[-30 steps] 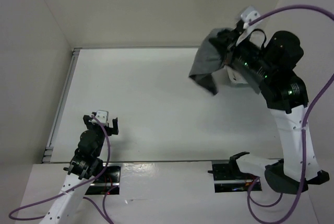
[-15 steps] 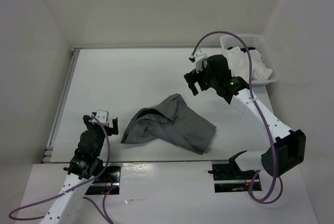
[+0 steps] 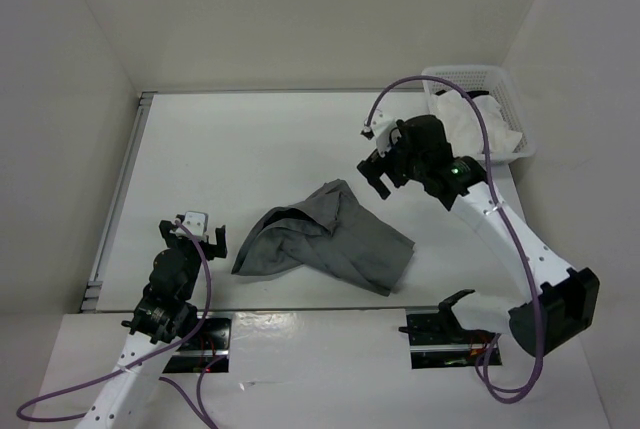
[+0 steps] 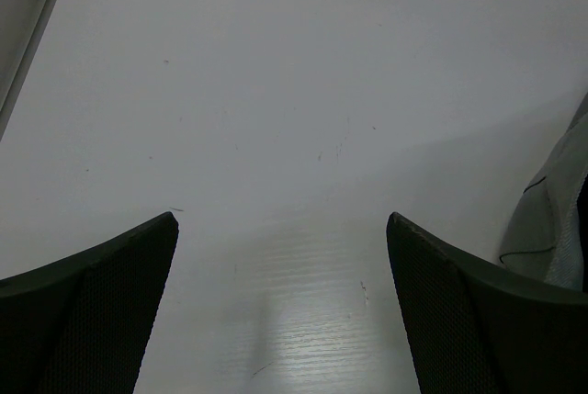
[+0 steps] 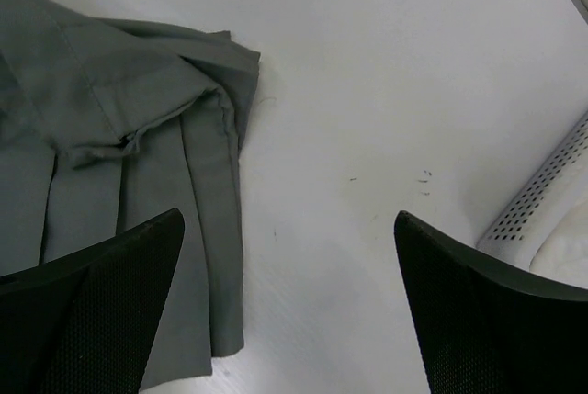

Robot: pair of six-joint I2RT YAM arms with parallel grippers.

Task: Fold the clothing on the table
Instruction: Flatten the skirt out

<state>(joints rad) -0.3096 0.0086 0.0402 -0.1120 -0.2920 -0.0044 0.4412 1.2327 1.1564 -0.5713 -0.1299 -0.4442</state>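
Observation:
The folded-over flap's near corner [image 3: 331, 231] [image 5: 127, 144], around the middle of the grey skirt, should be gripped next by my right gripper.
The clothing [image 3: 325, 239], a dark grey pleated skirt, lies crumpled in a heap on the white table [image 3: 250, 149] near its front middle. In the right wrist view its pleats [image 5: 110, 146] fill the left side. My right gripper [image 3: 375, 164] hangs open above the table, just beyond and to the right of the heap, holding nothing; its fingers [image 5: 92, 311] frame bare table. My left gripper [image 3: 203, 237] stands open near the front left, a short way left of the skirt. A sliver of grey fabric [image 4: 560, 219] shows at the right edge of the left wrist view.
A white lattice basket [image 3: 500, 89] holding white cloths [image 3: 475, 121] stands at the back right corner; its wall [image 5: 551, 197] shows in the right wrist view. A metal rail [image 3: 125, 189] runs along the left edge. White walls enclose the table.
A second ago the right gripper held the skirt up high near the basket. It has since let go; the skirt now lies on the table and the arm has dropped lower toward it.

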